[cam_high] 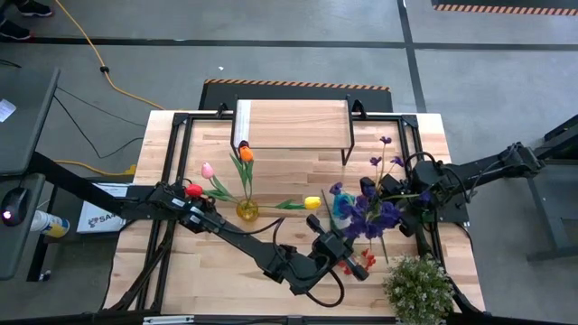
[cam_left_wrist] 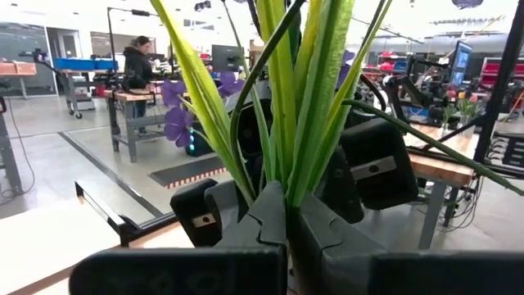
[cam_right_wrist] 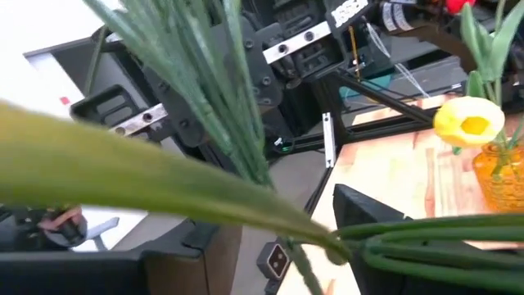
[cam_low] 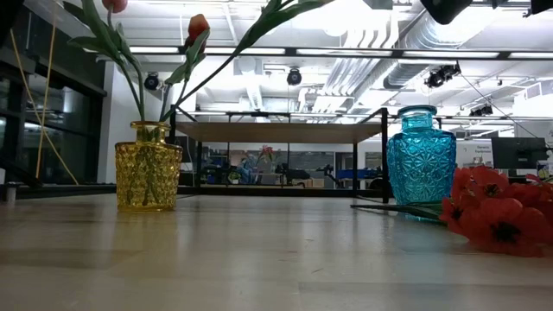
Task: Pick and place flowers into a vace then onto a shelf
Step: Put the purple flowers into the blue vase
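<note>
The flowers' green stems slant past the open fingers of my right gripper, so it should close around all those stems (cam_right_wrist: 300, 260) before my left gripper opens.
My left gripper (cam_high: 338, 247) is shut on a bunch of purple flowers (cam_high: 366, 217) with green stems, held over the table's right half. My right gripper (cam_high: 397, 194) is at the far side of the same bunch, whose stems cross its wrist view (cam_right_wrist: 409, 238). A blue glass vase (cam_low: 421, 155) stands on the table below. A yellow vase (cam_high: 247, 209) holds pink, red, orange and yellow tulips. Red flowers (cam_low: 497, 212) lie on the table. The shelf (cam_high: 291, 125) stands at the far edge. My left gripper pinches the bunch's green stems and leaves (cam_left_wrist: 286, 176) between its two fingers (cam_left_wrist: 266, 221), several stems together. The stems rise out of the fingers toward the purple blossoms (cam_left_wrist: 176, 123). The bunch is lifted clear of the table.
A bushy green potted plant (cam_high: 418, 287) stands at the table's near right corner. A green stem (cam_low: 389, 207) lies at the blue vase's foot. Bare wood lies between the two vases (cam_low: 276, 242).
</note>
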### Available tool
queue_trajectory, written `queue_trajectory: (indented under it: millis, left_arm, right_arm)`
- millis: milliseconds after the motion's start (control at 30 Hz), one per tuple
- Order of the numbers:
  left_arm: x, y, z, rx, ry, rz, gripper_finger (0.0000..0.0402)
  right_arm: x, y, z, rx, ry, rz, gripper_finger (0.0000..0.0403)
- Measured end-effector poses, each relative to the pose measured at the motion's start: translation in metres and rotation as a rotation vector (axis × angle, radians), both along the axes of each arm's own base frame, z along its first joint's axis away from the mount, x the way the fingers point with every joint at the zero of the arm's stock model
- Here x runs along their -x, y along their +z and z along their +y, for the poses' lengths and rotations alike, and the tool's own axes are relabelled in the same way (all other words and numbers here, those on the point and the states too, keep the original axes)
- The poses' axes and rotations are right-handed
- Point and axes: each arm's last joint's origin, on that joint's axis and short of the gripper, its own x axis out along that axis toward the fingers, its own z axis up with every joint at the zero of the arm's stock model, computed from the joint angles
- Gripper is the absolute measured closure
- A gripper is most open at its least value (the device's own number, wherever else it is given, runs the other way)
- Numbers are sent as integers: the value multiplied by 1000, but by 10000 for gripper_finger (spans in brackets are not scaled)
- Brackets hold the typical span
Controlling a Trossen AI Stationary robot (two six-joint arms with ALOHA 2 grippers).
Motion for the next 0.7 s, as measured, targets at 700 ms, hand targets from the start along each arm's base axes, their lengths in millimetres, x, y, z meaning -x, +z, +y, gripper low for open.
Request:
queue_trajectory:
  millis: [700]
  left_arm:
    - [0,0,0,3,-14,-8,369]
  right_arm:
    - [-1,3,-1,11,-36,-39,384]
